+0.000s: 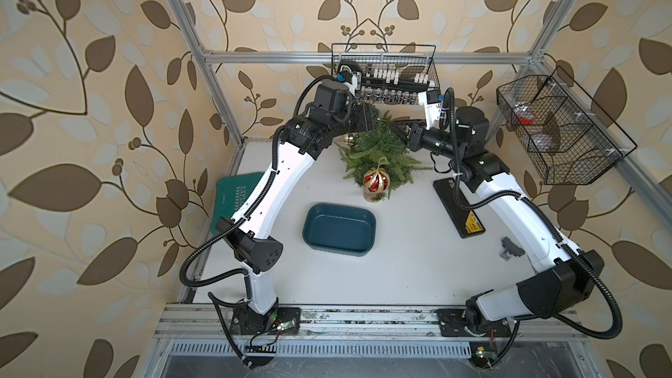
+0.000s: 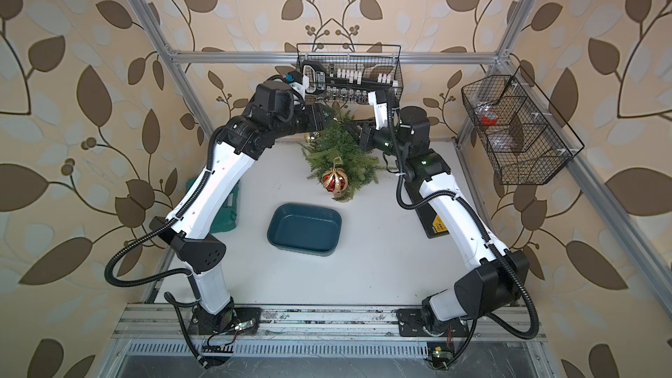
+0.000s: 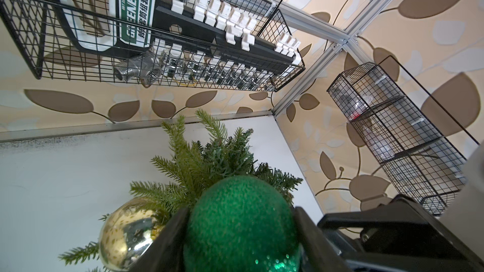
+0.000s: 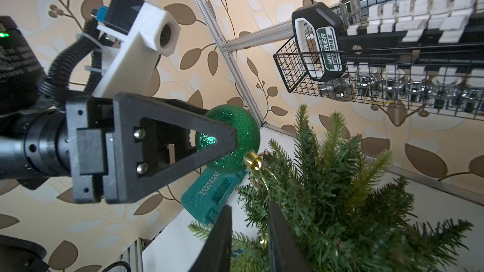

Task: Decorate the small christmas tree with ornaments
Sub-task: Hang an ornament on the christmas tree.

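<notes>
The gold loop of the green glitter ornament runs past my right gripper's fingers. Next, I will close them further at the loop [image 4: 272,194] before my left gripper opens.
The small christmas tree [image 1: 378,150] [image 2: 338,154] stands at the back of the table. A red-and-gold striped ornament [image 1: 376,180] [image 2: 335,180] hangs on its front, and a shiny gold one [image 1: 351,138] [image 3: 123,234] hangs on its left. My left gripper [image 3: 241,213] [image 4: 222,126] is shut on the green glitter ornament [image 3: 241,226] [image 4: 233,137] beside the treetop. That ornament's gold cap [image 4: 251,160] touches the upper branches. My right gripper [image 4: 249,208] [image 1: 398,127] is at the tree's right side. Its jaws stand slightly apart, with the green glitter ornament's gold loop running down at their tips.
An empty dark blue tray [image 1: 338,230] lies in front of the tree. A wire basket of sockets [image 1: 385,74] hangs just behind the treetop, and another basket [image 1: 556,129] hangs on the right wall. A green case [image 1: 236,190] lies at the left, a black plate [image 1: 458,205] at the right.
</notes>
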Available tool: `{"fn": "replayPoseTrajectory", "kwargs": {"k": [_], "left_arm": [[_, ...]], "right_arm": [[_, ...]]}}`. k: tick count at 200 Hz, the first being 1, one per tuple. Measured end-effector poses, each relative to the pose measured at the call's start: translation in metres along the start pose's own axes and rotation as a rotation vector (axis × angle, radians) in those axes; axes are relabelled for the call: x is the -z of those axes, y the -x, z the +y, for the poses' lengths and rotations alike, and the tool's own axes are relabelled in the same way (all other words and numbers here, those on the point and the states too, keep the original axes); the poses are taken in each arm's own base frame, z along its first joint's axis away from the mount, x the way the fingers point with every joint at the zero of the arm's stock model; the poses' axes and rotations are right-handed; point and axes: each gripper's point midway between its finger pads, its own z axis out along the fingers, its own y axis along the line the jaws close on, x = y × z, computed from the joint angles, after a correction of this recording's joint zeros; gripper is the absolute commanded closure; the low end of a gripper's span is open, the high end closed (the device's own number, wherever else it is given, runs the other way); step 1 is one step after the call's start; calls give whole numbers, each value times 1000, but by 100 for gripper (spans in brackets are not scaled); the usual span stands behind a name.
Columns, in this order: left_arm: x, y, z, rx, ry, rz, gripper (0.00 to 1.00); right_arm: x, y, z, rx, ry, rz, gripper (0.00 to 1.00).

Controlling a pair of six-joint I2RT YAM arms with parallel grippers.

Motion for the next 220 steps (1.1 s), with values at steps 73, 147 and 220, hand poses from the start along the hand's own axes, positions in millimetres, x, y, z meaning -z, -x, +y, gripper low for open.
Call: {"fn": "replayPoseTrajectory", "kwargs": {"k": [73, 147, 220], "left_arm": [[0, 2, -2, 15, -13, -4, 44], [0, 1, -7, 30, -37, 3, 44], [0, 1, -7, 33, -39, 4, 44]], "right_arm": [[-3, -6, 3, 18, 0, 18, 93], [-3, -3, -3, 14, -42, 13, 96], [-8, 1, -15, 7, -96, 3, 100]]}}
